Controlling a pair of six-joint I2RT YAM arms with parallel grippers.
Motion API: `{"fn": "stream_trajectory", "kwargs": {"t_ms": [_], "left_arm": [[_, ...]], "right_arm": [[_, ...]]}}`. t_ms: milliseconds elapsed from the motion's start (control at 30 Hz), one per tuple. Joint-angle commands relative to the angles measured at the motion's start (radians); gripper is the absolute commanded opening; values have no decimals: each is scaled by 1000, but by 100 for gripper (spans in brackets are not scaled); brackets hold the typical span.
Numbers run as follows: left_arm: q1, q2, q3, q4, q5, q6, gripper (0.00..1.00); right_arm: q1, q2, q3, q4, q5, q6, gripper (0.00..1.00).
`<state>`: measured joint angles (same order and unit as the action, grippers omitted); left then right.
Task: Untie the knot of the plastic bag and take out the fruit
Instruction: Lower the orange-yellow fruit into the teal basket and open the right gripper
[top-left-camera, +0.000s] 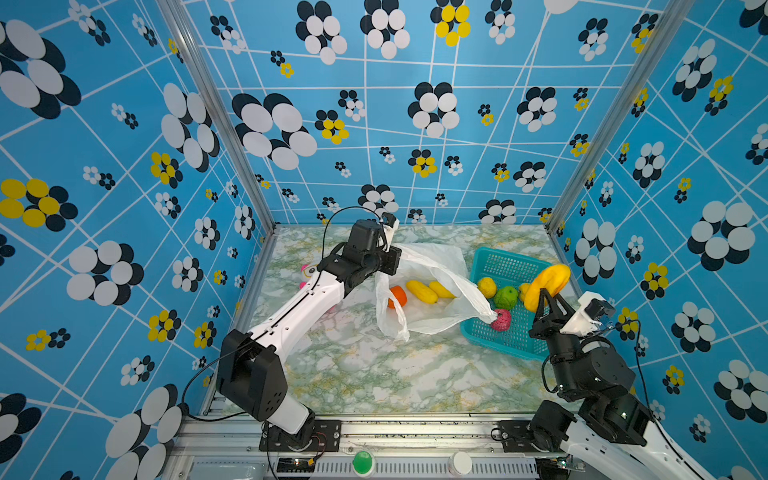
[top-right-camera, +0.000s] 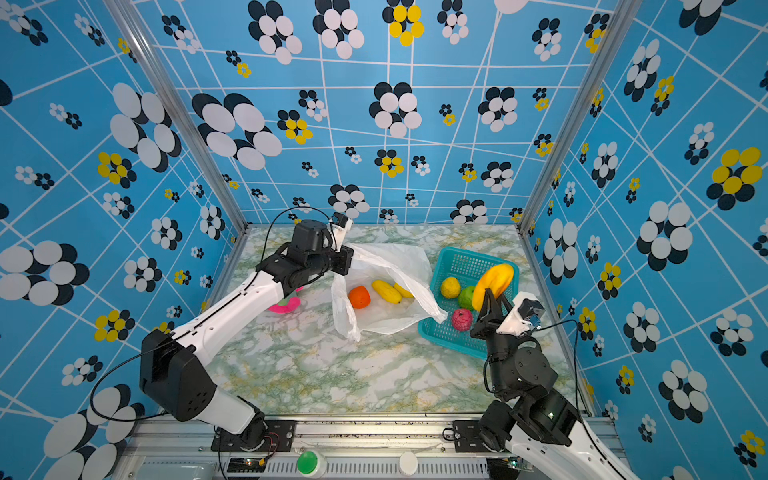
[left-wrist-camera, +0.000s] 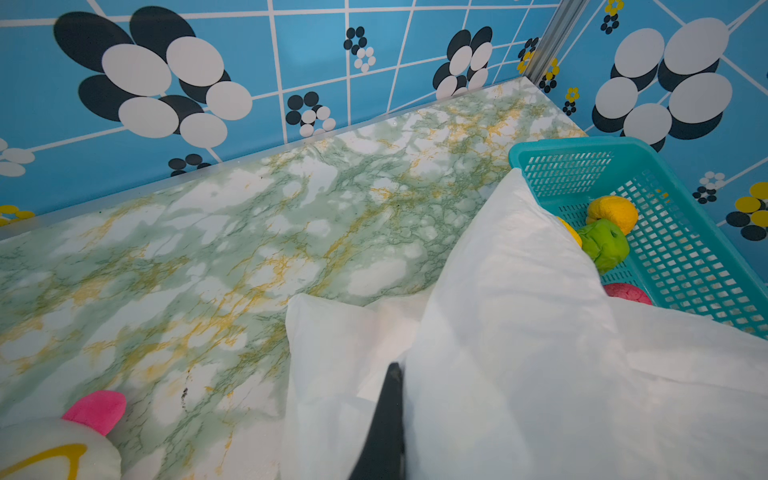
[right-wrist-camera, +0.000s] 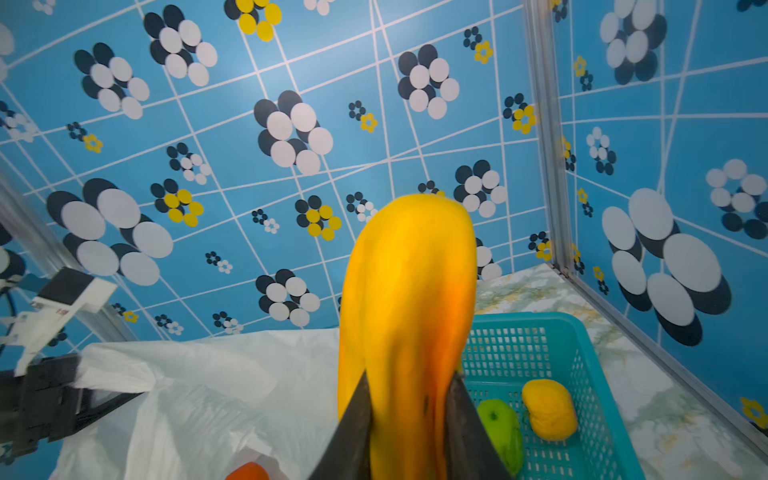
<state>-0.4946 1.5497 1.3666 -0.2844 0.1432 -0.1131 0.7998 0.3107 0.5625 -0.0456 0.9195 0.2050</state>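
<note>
The long yellow-orange fruit, lifted above the teal basket now, will go from my right gripper into the teal basket (top-left-camera: 519, 318), close beside the pink-red fruit.
The white plastic bag (top-left-camera: 432, 266) (top-right-camera: 390, 257) lies open mid-table, and no knot shows. My left gripper (top-left-camera: 400, 254) (left-wrist-camera: 399, 374) is shut on the bag's back-left edge and holds it up. Inside the bag lie an orange fruit (top-left-camera: 398, 296) and two oblong yellow fruits (top-left-camera: 422, 291). My right gripper (top-left-camera: 548, 297) (right-wrist-camera: 409, 376) is shut on a large yellow-orange fruit (top-left-camera: 548, 278) (right-wrist-camera: 411, 291), lifted above the teal basket (top-left-camera: 505, 262). Two yellow fruits (top-left-camera: 487, 286), a green fruit (top-left-camera: 506, 297) and a pink-red fruit (top-left-camera: 500, 320) rest in the basket.
A pink-white plush toy (top-left-camera: 309, 272) (left-wrist-camera: 62, 440) lies under my left arm near the left wall. The basket (top-right-camera: 457, 257) stands at the table's right, with a gap to the right wall. Patterned walls close three sides. A green button (top-left-camera: 362, 460) sits on the front rail.
</note>
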Motion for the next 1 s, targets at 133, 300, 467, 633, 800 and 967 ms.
{"fn": "stream_trajectory", "kwargs": {"t_ms": [133, 300, 467, 633, 800, 967], "left_arm": [[10, -20, -6, 7, 23, -11, 0], [6, -29, -11, 6, 23, -14, 0], [4, -28, -8, 5, 24, -13, 0], [4, -23, -6, 1, 17, -10, 0], [4, -31, -12, 7, 18, -10, 0], [5, -28, -6, 7, 20, -7, 0]], "right_arm": [[-70, 166, -8, -32, 125, 111, 4], [-176, 388, 0, -36, -28, 225, 3], [-334, 580, 44, -50, -247, 307, 1], [-460, 721, 70, -87, -360, 397, 0], [-565, 843, 76, -110, -431, 474, 0], [-570, 851, 7, -87, -435, 545, 0]]}}
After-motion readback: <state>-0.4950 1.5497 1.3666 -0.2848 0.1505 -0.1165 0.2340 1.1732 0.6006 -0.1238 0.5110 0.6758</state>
